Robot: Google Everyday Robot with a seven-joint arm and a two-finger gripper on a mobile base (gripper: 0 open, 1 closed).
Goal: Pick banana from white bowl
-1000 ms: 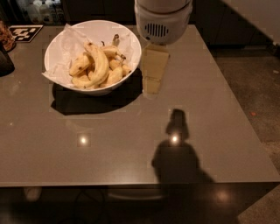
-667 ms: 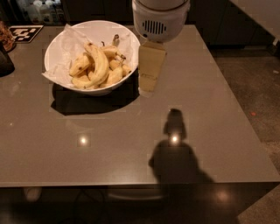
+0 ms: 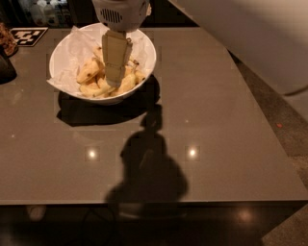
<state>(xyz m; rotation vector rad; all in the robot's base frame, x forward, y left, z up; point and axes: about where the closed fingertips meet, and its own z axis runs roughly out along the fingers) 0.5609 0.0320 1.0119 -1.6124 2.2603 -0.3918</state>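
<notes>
My gripper is to close around the middle of the long curved banana [image 3: 99,67] that is lying in the white bowl.
The white bowl [image 3: 150,54] stands at the back left of the grey table, lined with crumpled white paper [image 3: 72,45] and holding several yellow bananas. My gripper [image 3: 114,80] hangs from its white wrist housing [image 3: 120,12] straight over the bowl. Its beige end hangs above the bananas at the bowl's middle. The long curved banana [image 3: 102,86] lies mostly behind the gripper, with only part of it showing at the lower left. Shorter bananas lie left [image 3: 88,70] and right [image 3: 126,83] of the gripper.
A black-and-white marker tag [image 3: 29,35] lies at the table's back left, and a dark object [image 3: 6,67] sits at the left edge. The table's front edge [image 3: 154,202] is near the view's bottom. Speckled floor [image 3: 284,125] lies to the right.
My gripper has moved left from beside the bowl's right rim to over the bowl's middle and now sits a little higher in view. The bowl still sits in the same place in view.
</notes>
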